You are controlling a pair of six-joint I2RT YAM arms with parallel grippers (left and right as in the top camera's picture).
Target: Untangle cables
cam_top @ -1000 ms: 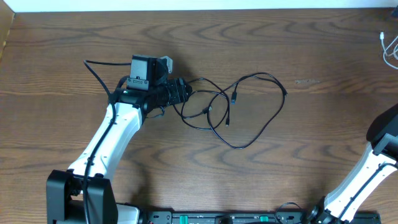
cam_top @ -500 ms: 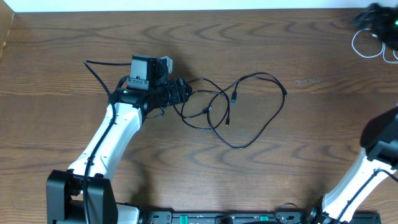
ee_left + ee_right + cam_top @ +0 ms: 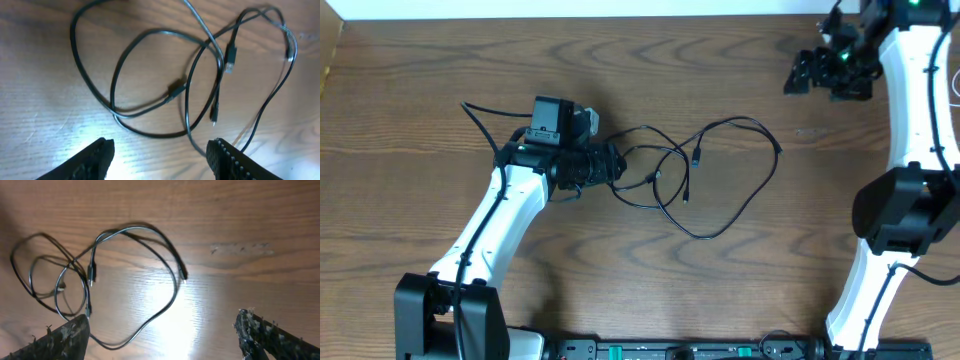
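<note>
My left gripper needs to close on the bend (image 3: 612,184) (image 3: 107,104) behind the nearest plug end of the black cable, where it crosses the inner loop.
The black cable (image 3: 778,148) lies in tangled loops on the brown table, with small plug ends (image 3: 697,155) near the middle of the tangle. My left gripper (image 3: 618,165) sits at the tangle's left edge. In the left wrist view it (image 3: 160,167) is open, and the cable (image 3: 230,57) lies just ahead of its fingertips with nothing between them. My right gripper (image 3: 817,80) hangs high over the far right of the table. It (image 3: 162,340) is wide open and empty, with the cable (image 3: 176,287) far below. The white cable is not clearly visible.
The right arm (image 3: 910,110) stretches up along the right side of the table. A black lead (image 3: 480,115) trails behind the left arm. The table's far edge (image 3: 620,17) meets a white surface.
The right arm has swung in from the lower right to the far right corner, covering the spot where a white cord lay. The left gripper shifted slightly. The black cable has not moved.
</note>
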